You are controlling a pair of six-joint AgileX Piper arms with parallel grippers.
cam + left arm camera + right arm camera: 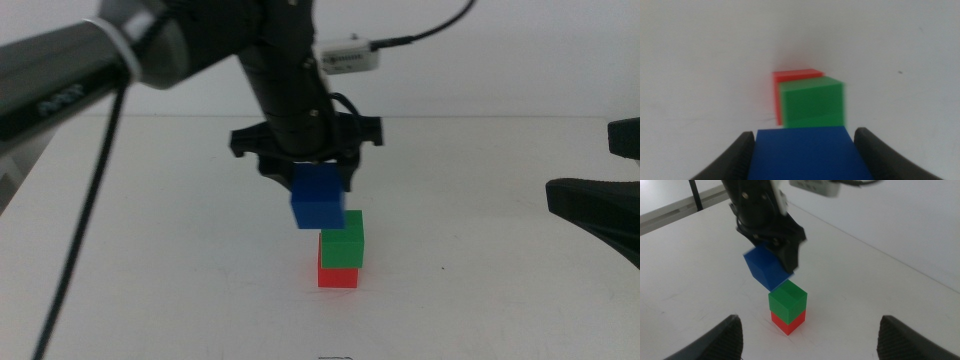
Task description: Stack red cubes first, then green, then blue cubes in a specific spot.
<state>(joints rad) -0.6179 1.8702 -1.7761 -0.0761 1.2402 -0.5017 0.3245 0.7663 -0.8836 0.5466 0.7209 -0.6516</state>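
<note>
The robot's left gripper needs to release the blue cube on top of the green cube (341, 214) (814, 107), above the red cube. The blue cube now hangs just above the stack.
The red cube (337, 276) rests on the white table with the green cube (343, 240) stacked on it, shifted slightly to one side. My left gripper (318, 195) hangs just above and a little left of the stack, shut on the blue cube (318, 197), which is held in the air, apart from the green cube. The left wrist view shows the blue cube (807, 152) between the jaws, with the green cube (812, 104) and red cube (792, 76) beyond. In the right wrist view the stack (787, 306) stands ahead of my open right gripper (810, 340), which waits at the right.
A black cable (85, 230) hangs from the left arm down across the table's left side. The right gripper's dark jaws (600, 205) sit at the right edge of the middle view. White tabletop (480, 290) surrounds the stack.
</note>
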